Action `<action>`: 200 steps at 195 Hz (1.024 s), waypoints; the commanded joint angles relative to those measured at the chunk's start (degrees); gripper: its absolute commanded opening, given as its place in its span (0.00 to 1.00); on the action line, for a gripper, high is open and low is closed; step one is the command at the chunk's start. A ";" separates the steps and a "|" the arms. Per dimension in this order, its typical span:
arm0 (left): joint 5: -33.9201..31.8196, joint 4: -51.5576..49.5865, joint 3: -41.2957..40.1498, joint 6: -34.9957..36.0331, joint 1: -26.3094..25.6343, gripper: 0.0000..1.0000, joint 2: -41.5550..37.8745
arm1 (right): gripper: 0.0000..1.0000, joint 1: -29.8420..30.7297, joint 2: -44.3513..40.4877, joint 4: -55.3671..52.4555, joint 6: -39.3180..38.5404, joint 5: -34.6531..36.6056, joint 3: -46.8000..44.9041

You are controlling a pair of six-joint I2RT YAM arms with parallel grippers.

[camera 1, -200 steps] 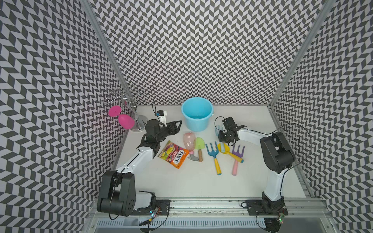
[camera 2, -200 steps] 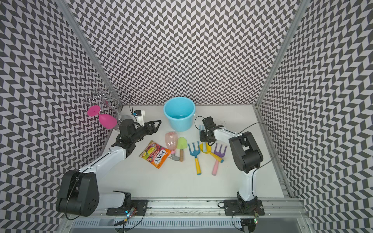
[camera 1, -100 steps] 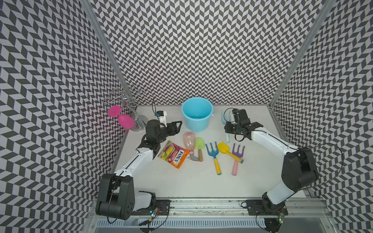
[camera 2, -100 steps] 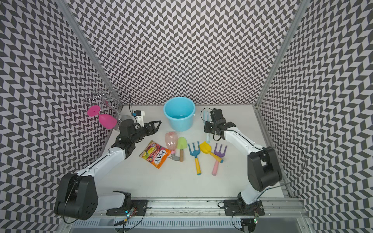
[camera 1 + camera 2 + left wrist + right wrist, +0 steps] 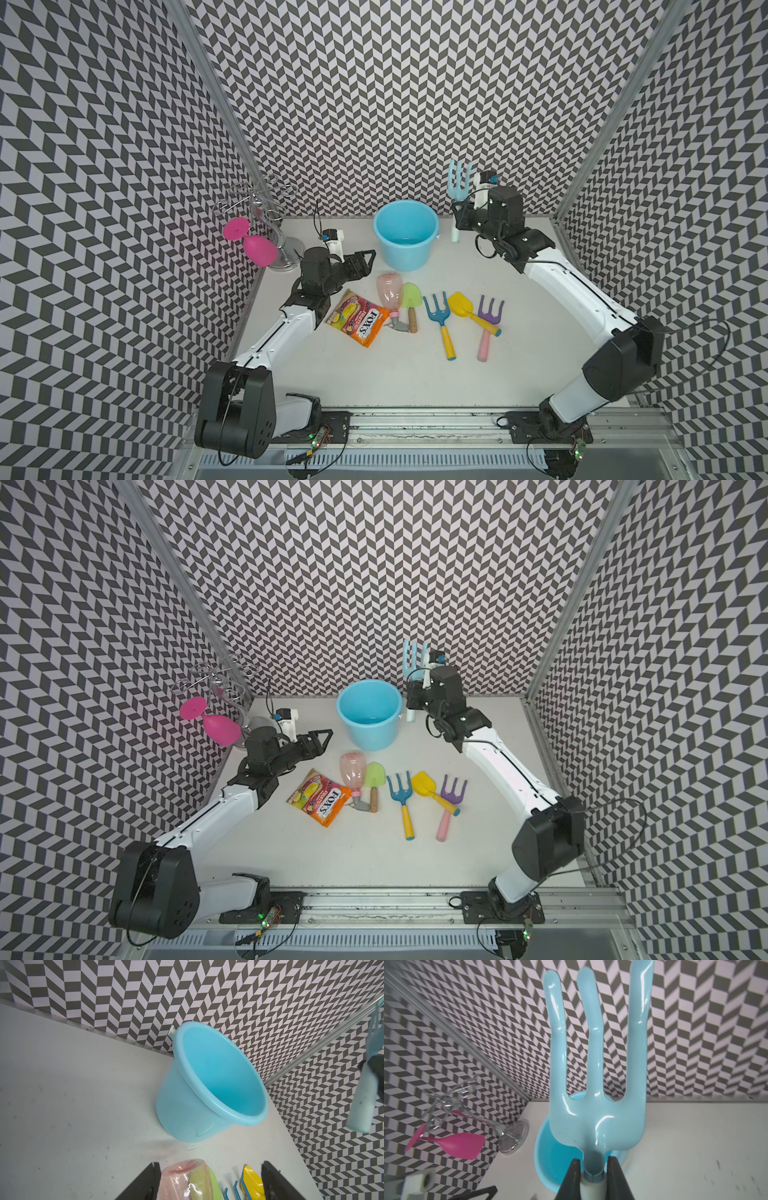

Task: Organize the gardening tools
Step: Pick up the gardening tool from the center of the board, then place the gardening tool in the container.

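Next, I let go of the light blue fork with my right gripper inside the light blue bucket [image 5: 403, 229] [image 5: 570, 1155], with the fork's handle down and its tines up.
My right gripper [image 5: 458, 217] is shut on the pale handle of the light blue fork [image 5: 459, 183], held upright with tines up, in the air just right of the bucket; the right wrist view shows the fork [image 5: 596, 1084] clamped between the jaws. The other gardening tools lie in a row on the table: pink spray bottle [image 5: 389, 291], green-brown trowel [image 5: 410, 297], teal-yellow fork [image 5: 438, 318], yellow-orange trowel [image 5: 461, 305], purple-pink fork [image 5: 489, 316]. My left gripper [image 5: 368, 259] hovers open and empty, left of the bucket, behind the spray bottle [image 5: 185, 1178].
The light blue bucket [image 5: 405, 257] stands upright at the back middle. An orange FOX'S candy bag [image 5: 358, 323] lies left of the spray bottle. A metal glass stand [image 5: 274, 232] with a hanging pink wine glass [image 5: 259, 249] occupies the back left corner.
My right arm has lifted the light blue fork off the table and carried it up and back, beside the bucket. The left gripper has stayed open and in place.
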 commanded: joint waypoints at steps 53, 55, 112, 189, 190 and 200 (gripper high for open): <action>-1.61 -2.23 -3.09 1.24 -0.37 0.79 -4.91 | 0.12 2.61 15.90 21.89 -1.59 -3.99 6.61; -1.67 -2.31 -3.16 1.28 -0.37 0.79 -4.98 | 0.12 2.63 16.10 22.35 -1.59 -3.99 6.61; -2.57 -3.81 -4.38 2.03 -0.38 0.79 -6.78 | 0.13 3.62 23.84 27.56 -2.28 -6.58 7.70; -2.66 -3.57 -4.60 2.21 -0.38 0.79 -6.57 | 0.15 4.67 30.44 26.12 -3.14 -6.48 9.83; -2.66 -3.57 -4.64 2.21 -0.42 0.79 -6.55 | 0.15 4.66 30.54 26.05 -3.15 -6.46 9.93; -2.76 -3.57 -4.71 2.21 -0.38 0.79 -6.61 | 0.15 4.65 31.25 25.29 -3.12 -6.62 10.69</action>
